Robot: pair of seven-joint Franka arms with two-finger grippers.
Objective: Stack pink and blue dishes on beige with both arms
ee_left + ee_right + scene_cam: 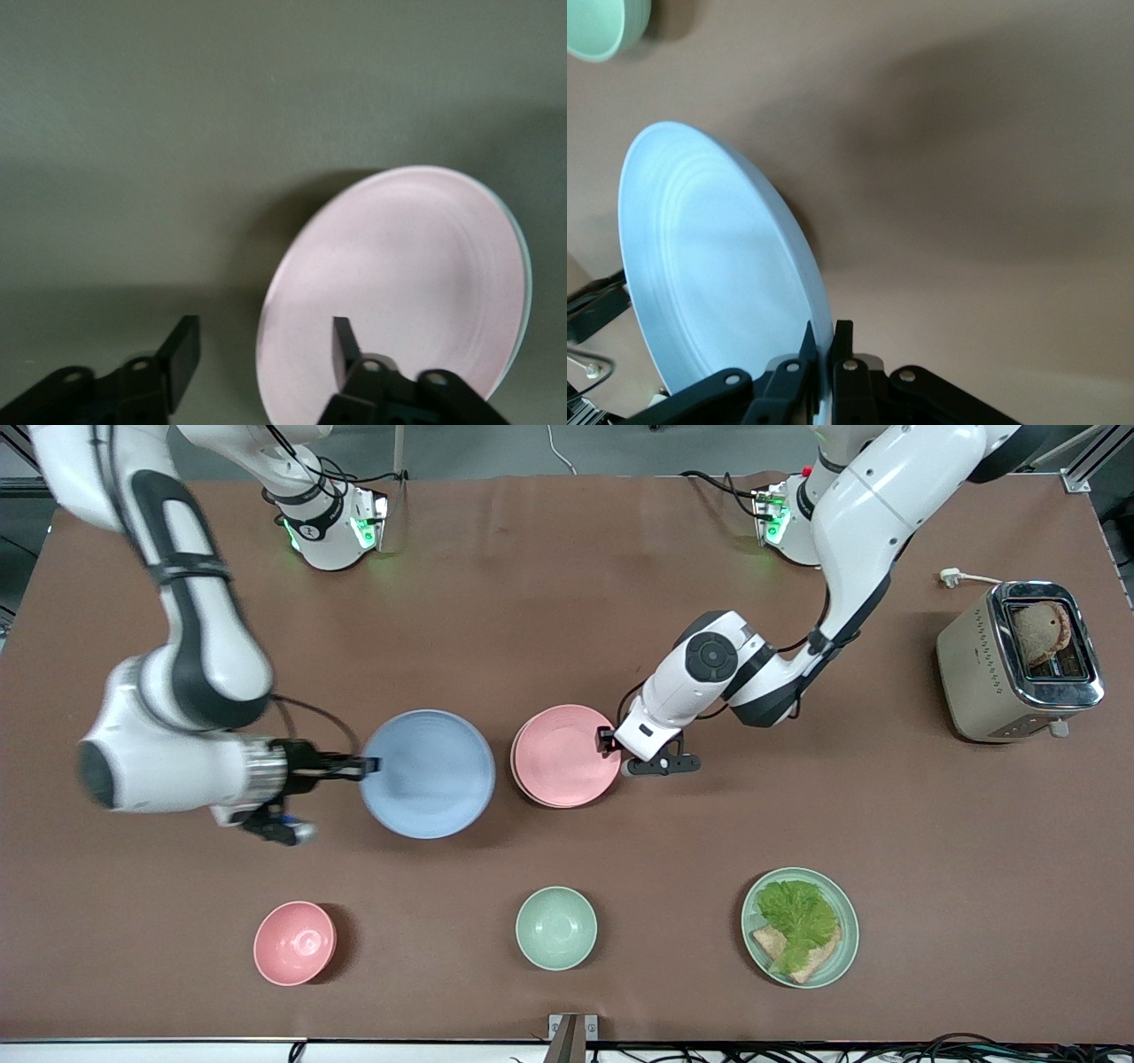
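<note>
Next, my right gripper lets go of the light blue plate squarely on top of the pink plate (564, 755) at the middle of the table.
The pale pink plate (565, 755) (399, 283) lies at the table's middle. It rests on another plate, the beige one, of which only a thin pale rim (528, 266) peeks out. My left gripper (608, 740) (263, 332) is open at the pink plate's edge toward the left arm's end. One finger is over the plate and the other is off it, with nothing held. The light blue plate (430, 775) (700, 266) sits beside the pink one toward the right arm's end, slightly tilted. My right gripper (370, 764) (824, 341) is shut on its rim.
Nearer the front camera stand a small pink bowl (294, 942), a mint-green bowl (555, 927) (594, 27) and a mint-green plate with lettuce and bread (800, 927). A toaster (1019, 661) with toast sits at the left arm's end of the table.
</note>
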